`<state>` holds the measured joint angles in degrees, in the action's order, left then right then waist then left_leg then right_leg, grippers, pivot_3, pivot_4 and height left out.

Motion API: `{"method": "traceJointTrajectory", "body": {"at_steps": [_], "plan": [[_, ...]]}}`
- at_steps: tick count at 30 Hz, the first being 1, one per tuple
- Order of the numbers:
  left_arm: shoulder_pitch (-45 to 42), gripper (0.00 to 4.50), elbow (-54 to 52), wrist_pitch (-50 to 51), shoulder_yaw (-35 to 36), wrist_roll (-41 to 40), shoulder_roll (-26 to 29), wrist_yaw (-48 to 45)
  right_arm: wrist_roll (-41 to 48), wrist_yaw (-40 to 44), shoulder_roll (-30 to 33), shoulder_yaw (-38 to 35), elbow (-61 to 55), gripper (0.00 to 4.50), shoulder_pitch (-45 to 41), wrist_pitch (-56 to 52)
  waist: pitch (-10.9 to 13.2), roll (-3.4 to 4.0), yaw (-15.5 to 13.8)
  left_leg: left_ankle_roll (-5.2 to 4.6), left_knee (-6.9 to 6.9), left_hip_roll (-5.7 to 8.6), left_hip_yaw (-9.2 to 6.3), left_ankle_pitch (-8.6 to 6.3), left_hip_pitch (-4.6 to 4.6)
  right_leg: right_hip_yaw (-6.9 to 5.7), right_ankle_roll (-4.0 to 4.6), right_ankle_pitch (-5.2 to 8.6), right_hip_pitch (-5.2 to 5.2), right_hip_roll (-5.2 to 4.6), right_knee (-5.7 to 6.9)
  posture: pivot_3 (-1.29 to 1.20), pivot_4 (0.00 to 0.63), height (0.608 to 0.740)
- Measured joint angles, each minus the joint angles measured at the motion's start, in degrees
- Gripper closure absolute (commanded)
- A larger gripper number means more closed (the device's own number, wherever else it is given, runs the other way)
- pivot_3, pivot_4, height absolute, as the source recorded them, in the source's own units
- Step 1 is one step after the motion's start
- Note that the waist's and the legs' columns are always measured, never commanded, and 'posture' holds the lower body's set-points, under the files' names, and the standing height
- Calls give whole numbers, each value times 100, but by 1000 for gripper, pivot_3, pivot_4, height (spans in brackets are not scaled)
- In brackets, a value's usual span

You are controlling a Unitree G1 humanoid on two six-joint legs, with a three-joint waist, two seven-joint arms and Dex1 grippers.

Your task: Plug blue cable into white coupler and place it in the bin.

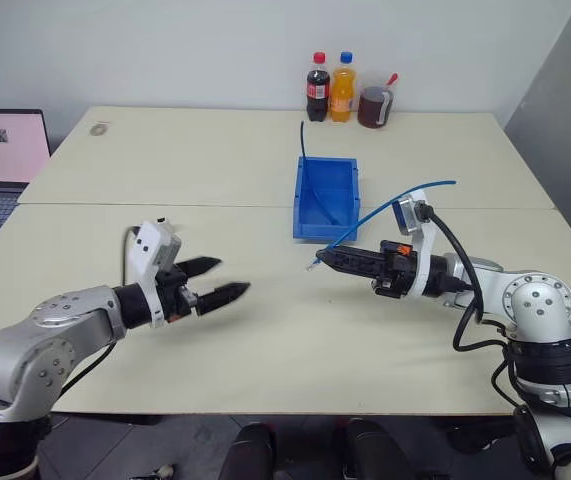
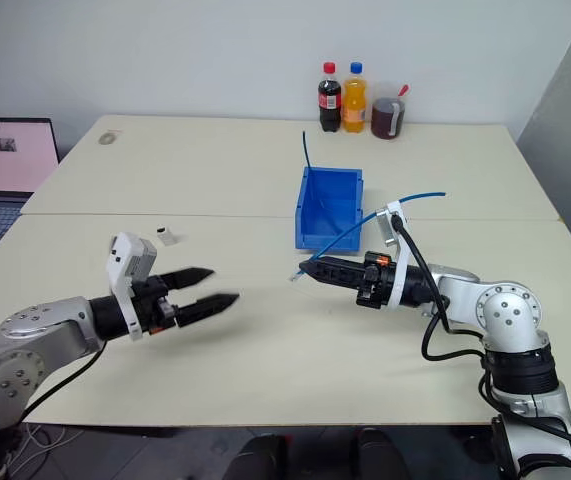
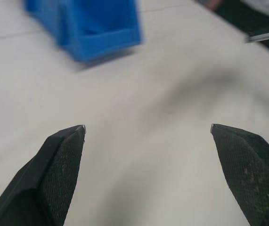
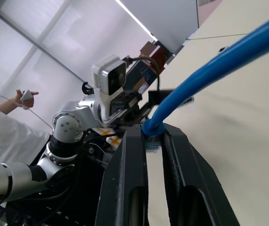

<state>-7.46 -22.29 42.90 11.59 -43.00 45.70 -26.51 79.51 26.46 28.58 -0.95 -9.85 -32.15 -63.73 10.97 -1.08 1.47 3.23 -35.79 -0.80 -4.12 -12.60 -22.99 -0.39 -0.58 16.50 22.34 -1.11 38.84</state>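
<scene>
I need to close my left gripper on the white coupler's sides (image 1: 163, 221), leaving its socket open for the blue cable's plug.
My right gripper (image 1: 325, 258) is shut on the blue cable (image 1: 390, 205) near its plug end, just in front of the bin (image 1: 349, 190). The small pale plug (image 1: 313, 266) pokes out past the fingertips, above the table. The rest of the cable arcs up and to the right over my right wrist. My left gripper (image 1: 233, 276) hangs open and holds nothing, above the table's front left. The white coupler (image 2: 166, 236) lies on the table beyond my left hand, apart from both grippers. A thin blue strand (image 1: 302, 140) rises from the bin's far-left corner.
Two bottles (image 1: 330, 88) and a jug of dark liquid (image 1: 374, 105) stand at the table's far edge. A laptop (image 1: 0, 160) sits off the table's left side. A person's hand and white sleeve (image 4: 23, 96) appear in the right wrist view.
</scene>
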Motion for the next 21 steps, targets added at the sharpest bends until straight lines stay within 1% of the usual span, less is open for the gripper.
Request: {"method": "traceJointTrajectory", "body": {"at_steps": [3,4,6,7,9,12,13,14,16,21], "plan": [[29,29,266,-478,-46,1441,-796,1681,-259,243,19,15,15,4358,-67,1,0,-3,-14,0,-3,1,1,0,1,4,-8,-4,-2,-1,-1,0,150,740],[41,29,415,-610,-122,1926,-970,2182,-340,306,13,21,30,4358,-84,1,-1,-4,-12,0,-4,2,2,0,0,4,-9,-6,-2,-1,0,0,150,740],[37,29,798,-857,-277,2700,-1242,2885,-510,387,-12,38,89,4358,-124,12,-1,-4,-13,0,-3,4,3,0,1,4,-10,-6,-2,-2,2,0,150,740],[-24,29,1127,-1012,-377,3079,-1493,3235,-633,428,-44,51,115,4358,-131,21,-1,-5,-15,0,-3,3,0,0,-1,0,-10,-7,-1,-2,2,0,150,740],[-138,29,1422,-1144,-410,3282,-1719,3438,-683,460,-100,73,126,4358,-169,19,0,-6,-24,0,-7,3,-2,0,-3,-3,-11,-7,-1,-3,4,0,150,740],[-651,29,2208,-1510,-376,3410,-2102,3470,-743,494,-137,76,122,4358,-294,10,-2,-10,-94,0,-13,6,-5,0,-5,-14,-12,-8,-2,-2,9,0,150,740],[-729,29,2330,-1643,-377,3410,-2127,3437,-747,503,-148,72,117,4358,-305,8,-5,-15,-101,0,-12,5,-4,0,-5,-12,-12,-9,-2,-1,8,0,150,740],[-970,29,2780,-1957,-368,3443,-2140,3334,-756,505,-148,48,116,4358,-305,-1,-5,-16,-113,0,-12,9,-1,0,-3,-15,-12,-9,-3,-3,9,0,150,740],[-1224,29,3335,-2329,-270,3460,-2153,3200,-769,504,-160,37,110,4358,-302,-17,-6,-16,-118,0,-12,9,3,0,-4,-15,-12,-12,-2,-3,6,0,150,740],[-1973,29,4761,-3011,-64,3436,-2277,2960,-793,464,-166,-16,-21,4358,-222,-84,-4,-19,-118,0,-12,11,8,0,-6,-20,6,-30,-1,-5,4,0,150,740]]}}
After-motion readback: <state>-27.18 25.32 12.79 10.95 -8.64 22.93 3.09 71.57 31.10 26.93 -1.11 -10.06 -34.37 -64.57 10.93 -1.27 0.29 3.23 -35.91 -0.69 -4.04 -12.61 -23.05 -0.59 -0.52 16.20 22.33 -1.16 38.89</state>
